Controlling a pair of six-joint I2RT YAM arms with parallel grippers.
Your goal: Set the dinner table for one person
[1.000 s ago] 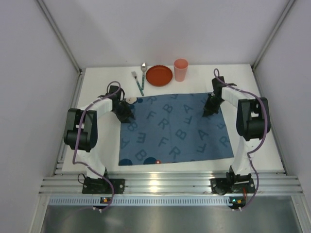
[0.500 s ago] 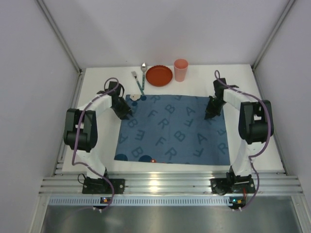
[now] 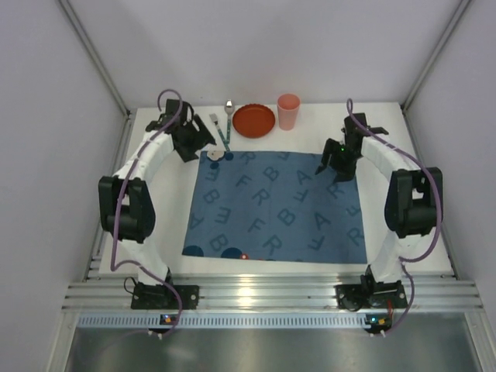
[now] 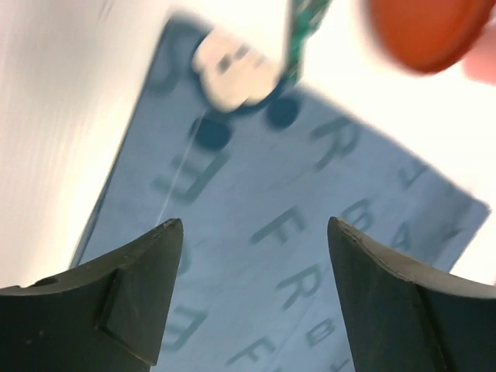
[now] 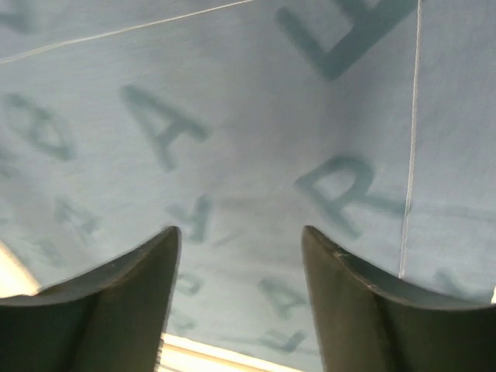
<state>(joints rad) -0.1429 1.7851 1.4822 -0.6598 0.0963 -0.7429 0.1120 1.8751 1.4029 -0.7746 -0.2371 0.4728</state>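
The robot's left gripper needs to next move to the middle of the fork's green handle (image 3: 223, 138) (image 4: 307, 19), beside the spoon, and close there.
A blue letter-printed cloth mat (image 3: 275, 208) lies flat on the white dinner table (image 3: 155, 225). Behind it stand an orange plate (image 3: 254, 120) and a pink cup (image 3: 288, 111), with a fork (image 3: 215, 122) and a spoon (image 3: 227, 116) to the plate's left. My left gripper (image 3: 200, 138) hovers open just off the mat's far left corner, nothing between its fingers (image 4: 139, 287). Above the mat's far right part my right gripper (image 3: 332, 164) is open too, and its wrist view shows only the mat (image 5: 232, 139) beneath. The left wrist view shows the mat (image 4: 256, 232), a white tag (image 4: 232, 66) at its corner and the plate (image 4: 426, 31).
Grey walls enclose the table on three sides. An aluminium rail (image 3: 263, 294) runs along the near edge, where both arm bases are bolted. A small white tag (image 3: 216, 156) sits on the mat's far left corner, touching the fork's patterned handle.
Both grippers have let go of the mat near its sides, opened and lifted away toward the back. The mat, turned slightly, its left side back and its right side forward, now lies flat.
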